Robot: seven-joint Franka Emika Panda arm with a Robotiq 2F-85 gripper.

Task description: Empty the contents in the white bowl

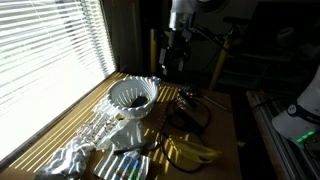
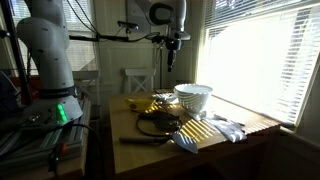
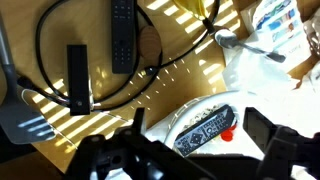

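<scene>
Next, my gripper should go to the white bowl's far rim [image 1: 150, 79] [image 3: 169, 140], across from the bananas, and close there, because tipping the bowl empties it.
The white bowl [image 1: 132, 96] stands on the wooden table by the window and shows in both exterior views [image 2: 193, 96]. In the wrist view the bowl [image 3: 162, 130] holds a dark grey remote control [image 3: 203, 131] and a small red object [image 3: 228, 132]. My gripper [image 1: 171, 66] hangs high above the table, behind the bowl, and also shows in an exterior view [image 2: 171, 58]. In the wrist view its two dark fingers [image 3: 200, 150] are spread wide on either side of the bowl, open and empty.
Bananas [image 1: 190, 151] lie on the table beside a looped black cable [image 3: 150, 70]. A second remote [image 3: 120, 35], a black bar [image 3: 76, 75] and a spatula [image 3: 25, 115] lie nearby. Crumpled bags [image 1: 75, 152] sit by the window blinds.
</scene>
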